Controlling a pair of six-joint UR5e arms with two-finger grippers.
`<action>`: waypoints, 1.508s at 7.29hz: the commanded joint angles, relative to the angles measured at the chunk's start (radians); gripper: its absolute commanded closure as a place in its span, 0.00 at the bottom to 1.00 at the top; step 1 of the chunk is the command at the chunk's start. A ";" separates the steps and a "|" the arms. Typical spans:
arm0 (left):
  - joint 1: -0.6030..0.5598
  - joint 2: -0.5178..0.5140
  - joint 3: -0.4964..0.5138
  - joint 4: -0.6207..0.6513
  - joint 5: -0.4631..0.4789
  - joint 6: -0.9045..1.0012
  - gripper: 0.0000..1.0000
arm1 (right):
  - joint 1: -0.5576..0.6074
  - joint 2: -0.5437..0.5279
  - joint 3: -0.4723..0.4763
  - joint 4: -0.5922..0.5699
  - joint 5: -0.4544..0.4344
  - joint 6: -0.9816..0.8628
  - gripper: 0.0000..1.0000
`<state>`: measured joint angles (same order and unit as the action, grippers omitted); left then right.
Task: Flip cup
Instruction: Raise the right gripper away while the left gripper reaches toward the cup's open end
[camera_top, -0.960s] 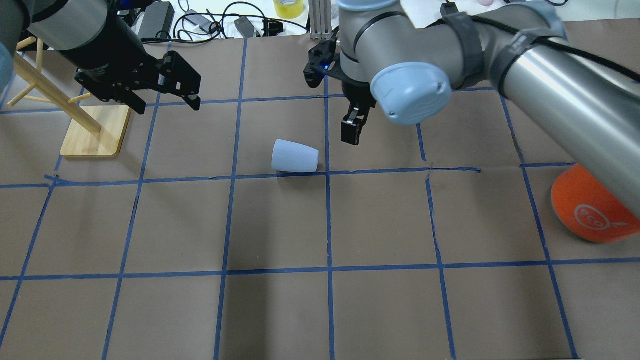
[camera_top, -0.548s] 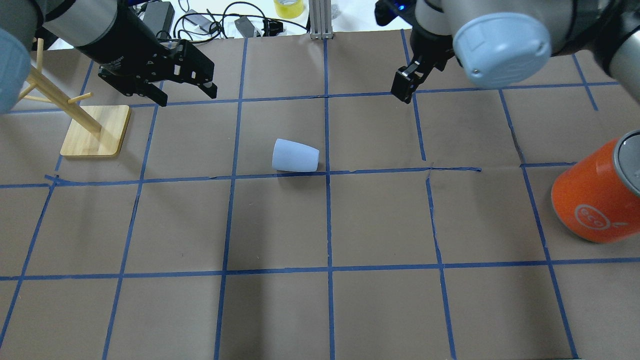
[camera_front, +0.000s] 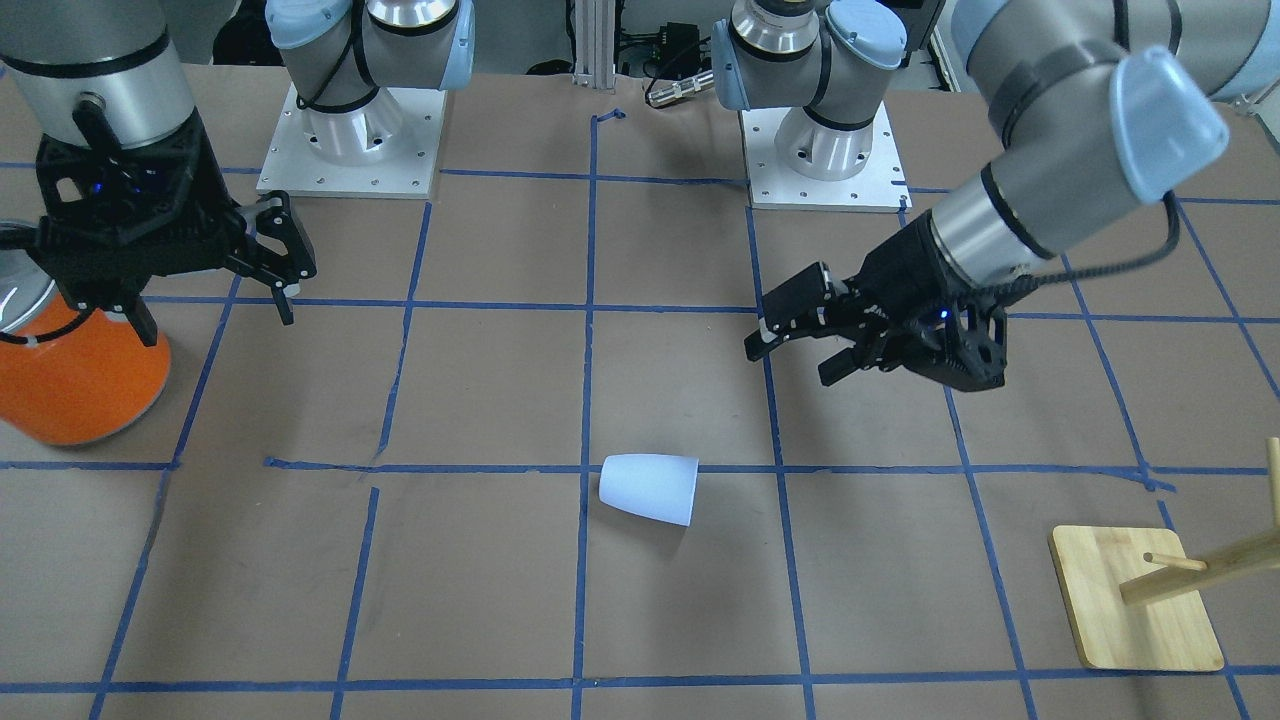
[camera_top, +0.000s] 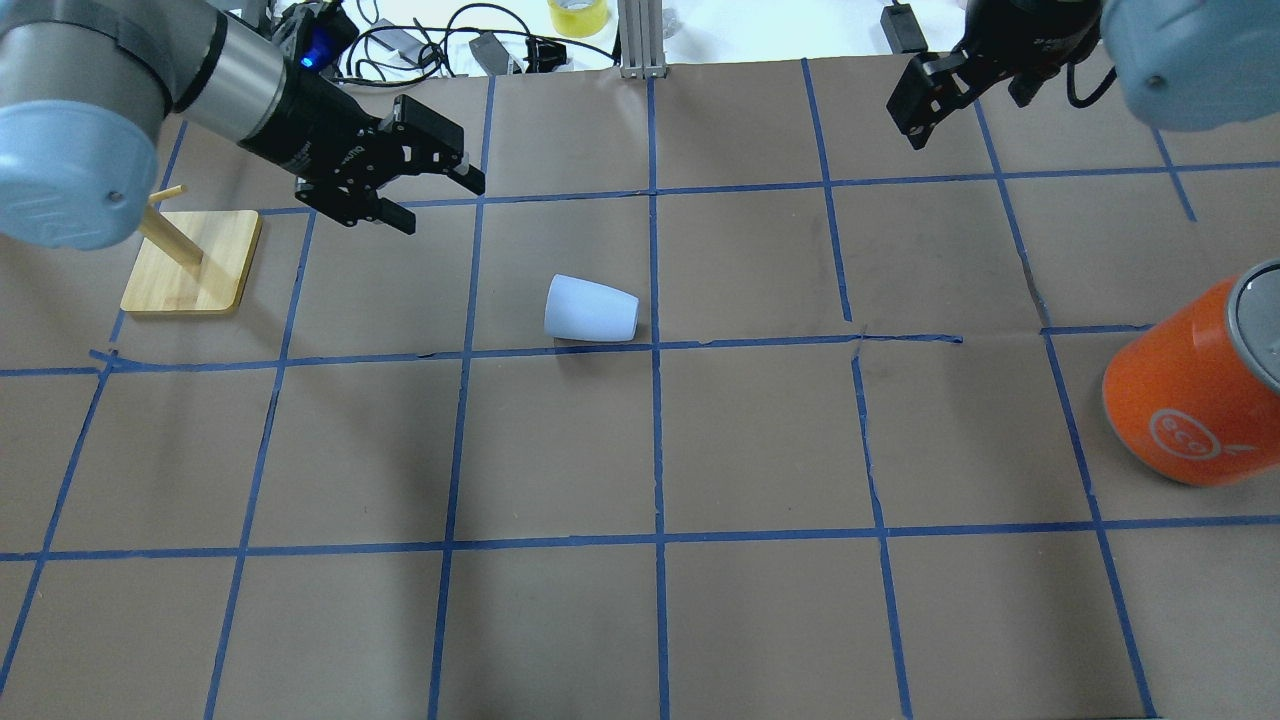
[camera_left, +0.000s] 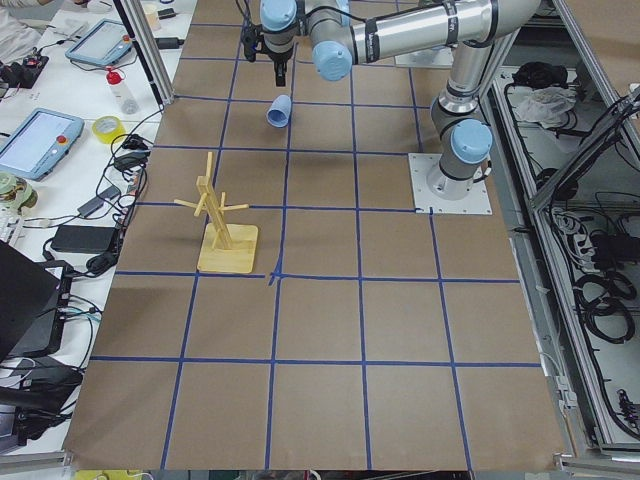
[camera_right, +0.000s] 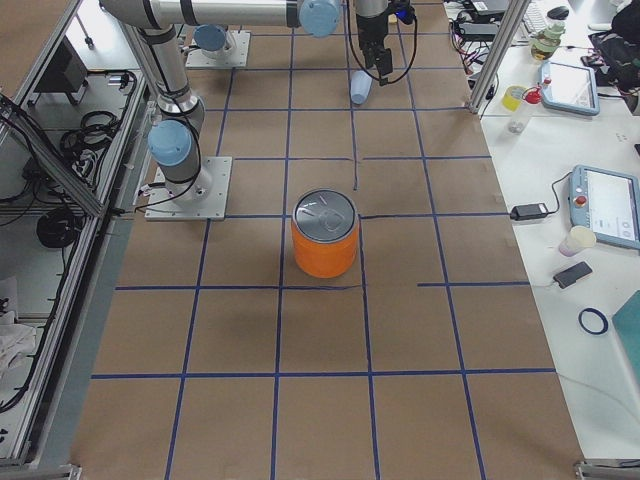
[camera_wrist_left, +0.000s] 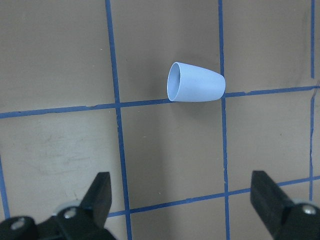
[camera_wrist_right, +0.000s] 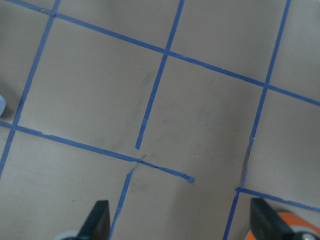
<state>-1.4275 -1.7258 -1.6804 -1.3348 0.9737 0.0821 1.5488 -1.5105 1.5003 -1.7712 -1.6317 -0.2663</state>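
Note:
My left gripper will grip the upper side of the cup's rim (camera_front: 695, 474) (camera_wrist_left: 180, 80), with one finger inside the opening of the cup.
The cup (camera_top: 590, 310) is a small pale blue-white tumbler lying on its side on the brown table, with its mouth toward the view's left. It also shows in the front view (camera_front: 650, 487) and in the left wrist view (camera_wrist_left: 196, 82). My left gripper (camera_top: 437, 203) is open and empty, hovering behind and to the left of the cup, apart from it; it also shows in the front view (camera_front: 793, 358). My right gripper (camera_top: 960, 105) is open and empty, raised near the table's far right. In the front view the right gripper (camera_front: 215, 322) is beside the orange can.
A large orange can (camera_top: 1190, 400) with a silver top stands at the right edge of the table. A wooden mug rack (camera_top: 190, 260) on a square base stands at the left, close to my left arm. Cables and a yellow tape roll (camera_top: 577, 15) lie beyond the table's far edge.
My right gripper has pulled away from beside the cup, going up and to the far right. My left gripper has moved right, toward the cup. The cup has not moved.

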 joint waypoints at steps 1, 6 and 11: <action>0.007 -0.134 -0.054 0.127 -0.205 0.049 0.00 | -0.006 -0.020 0.001 0.022 0.001 0.173 0.00; 0.021 -0.340 -0.090 0.183 -0.395 0.240 0.00 | 0.013 -0.050 0.015 0.130 0.085 0.332 0.00; 0.013 -0.420 -0.108 0.270 -0.383 0.256 0.00 | 0.013 -0.048 0.015 0.122 0.076 0.335 0.00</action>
<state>-1.4072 -2.1307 -1.7811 -1.0823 0.5907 0.3534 1.5616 -1.5598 1.5155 -1.6489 -1.5523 0.0677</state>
